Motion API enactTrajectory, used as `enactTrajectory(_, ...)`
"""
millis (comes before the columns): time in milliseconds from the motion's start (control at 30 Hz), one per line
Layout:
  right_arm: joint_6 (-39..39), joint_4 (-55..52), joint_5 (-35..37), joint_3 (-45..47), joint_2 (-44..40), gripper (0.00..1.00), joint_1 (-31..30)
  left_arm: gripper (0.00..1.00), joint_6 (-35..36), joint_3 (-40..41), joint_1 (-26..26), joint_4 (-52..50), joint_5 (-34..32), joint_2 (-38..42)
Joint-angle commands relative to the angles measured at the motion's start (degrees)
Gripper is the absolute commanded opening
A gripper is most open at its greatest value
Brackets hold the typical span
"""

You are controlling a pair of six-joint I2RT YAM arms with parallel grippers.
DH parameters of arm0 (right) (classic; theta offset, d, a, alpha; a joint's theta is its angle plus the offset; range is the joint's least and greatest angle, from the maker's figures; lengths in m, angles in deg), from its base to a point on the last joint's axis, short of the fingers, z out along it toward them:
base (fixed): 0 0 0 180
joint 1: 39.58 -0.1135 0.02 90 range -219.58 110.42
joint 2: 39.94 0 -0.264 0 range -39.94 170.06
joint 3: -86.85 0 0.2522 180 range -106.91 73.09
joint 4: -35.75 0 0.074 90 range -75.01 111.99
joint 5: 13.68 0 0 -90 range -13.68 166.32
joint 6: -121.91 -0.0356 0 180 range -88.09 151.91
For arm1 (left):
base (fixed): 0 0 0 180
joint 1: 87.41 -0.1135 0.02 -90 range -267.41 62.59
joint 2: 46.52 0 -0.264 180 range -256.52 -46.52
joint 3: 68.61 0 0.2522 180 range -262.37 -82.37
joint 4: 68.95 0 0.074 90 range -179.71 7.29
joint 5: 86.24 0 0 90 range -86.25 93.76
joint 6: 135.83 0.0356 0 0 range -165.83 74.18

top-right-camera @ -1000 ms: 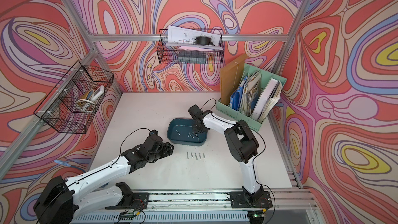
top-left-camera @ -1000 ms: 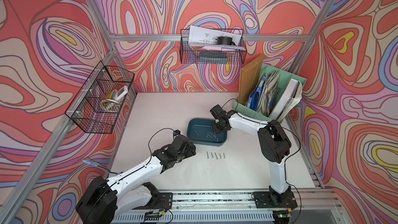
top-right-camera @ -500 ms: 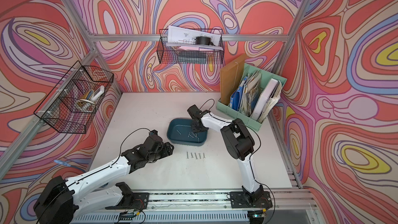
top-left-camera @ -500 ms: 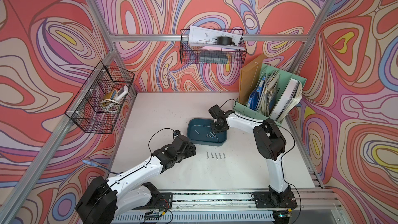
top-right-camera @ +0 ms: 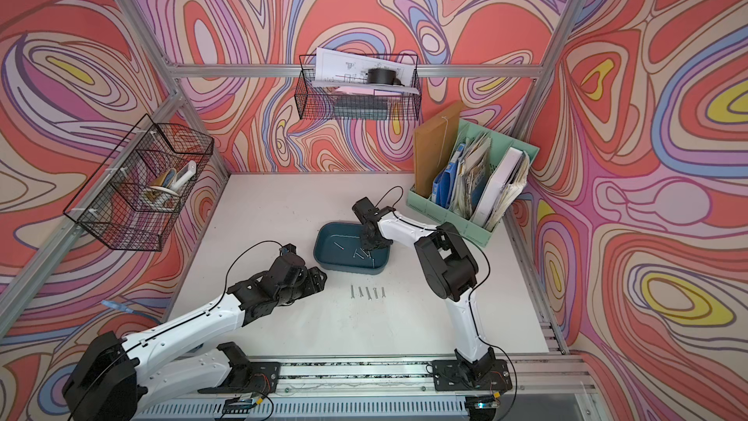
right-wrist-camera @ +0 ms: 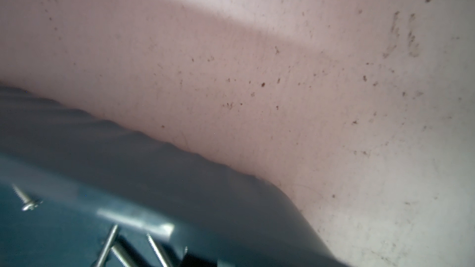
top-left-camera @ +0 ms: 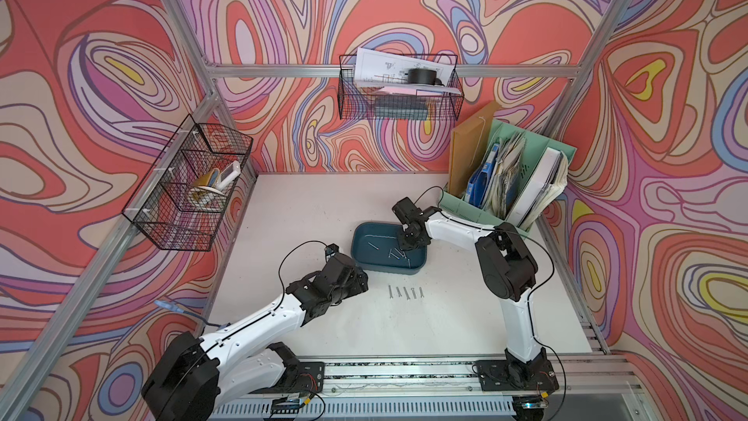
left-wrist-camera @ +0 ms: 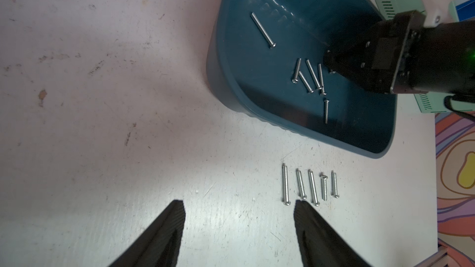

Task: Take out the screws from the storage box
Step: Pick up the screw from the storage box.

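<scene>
Next, the robot's left gripper will go to the lone screw's middle (top-left-camera: 373,245) (left-wrist-camera: 262,29) and close there, on the screw that lies apart from the group in the storage box.
The storage box (top-left-camera: 364,238) (top-right-camera: 327,238), a shallow teal tray, sits mid-table. Several screws lie loose in it: a cluster (left-wrist-camera: 312,77) and one apart (left-wrist-camera: 262,30). My right gripper (top-left-camera: 406,247) (top-right-camera: 369,251) (left-wrist-camera: 329,64) reaches down into the box at that cluster. Its jaws look nearly together, and I cannot see whether a screw is between them. The right wrist view shows the box wall (right-wrist-camera: 128,163) and blurred screws (right-wrist-camera: 108,245). Several more screws (top-left-camera: 406,292) (top-right-camera: 367,292) (left-wrist-camera: 311,187) lie in a row on the table in front of the box. My left gripper (top-left-camera: 360,277) (left-wrist-camera: 239,202) hovers open beside the row, empty.
A mint-green file organiser (top-left-camera: 506,180) full of papers stands at the back right, close behind the right arm. Black wire baskets hang on the back wall (top-left-camera: 398,87) and the left wall (top-left-camera: 190,188). A metal rail (top-left-camera: 404,370) runs along the table's front edge.
My right arm has shifted slightly left, deeper over the box, with its gripper lowered onto the screw cluster. The left arm has stayed still.
</scene>
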Motion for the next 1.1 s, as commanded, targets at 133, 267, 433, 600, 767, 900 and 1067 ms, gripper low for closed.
enactTrajectory(133, -1.2, -1.0, -1.6, 0.2, 2.1, 0.09, 0.0, 0.73, 0.7, -1.1, 0.4, -1.1, -0.7, 1.1)
enactTrajectory(267, -1.4, -0.5, -2.6, 0.2, 1.0, 0.04, 0.1, 0.74, 1.3, -1.9, 0.4, -1.4, -1.1, 1.4)
enactTrajectory(433, -2.1, -0.6, -3.8, -0.3, -2.0, 0.02, 0.0, 0.74, 1.8, -3.0, 0.4, -3.5, -1.4, 1.4)
enactTrajectory(600, -2.4, -0.7, -4.6, -0.8, -4.8, 0.02, -0.1, 0.73, 2.6, -4.2, 0.4, -4.1, -1.5, 1.0)
enactTrajectory(767, -2.1, -1.8, -4.1, -1.1, -6.9, 0.02, -0.3, 0.74, 2.6, -4.5, 0.4, -4.0, -1.0, 0.2)
enactTrajectory(900, -2.0, -3.3, -3.3, -0.6, -8.5, 0.02, -0.3, 0.74, 2.7, -4.5, 0.4, -3.6, -0.8, 0.0)
enactTrajectory(1067, -2.2, -5.7, -2.2, 1.4, -12.8, 0.02, -0.5, 0.74, 3.0, -5.1, 0.4, -3.2, -0.5, -1.0)
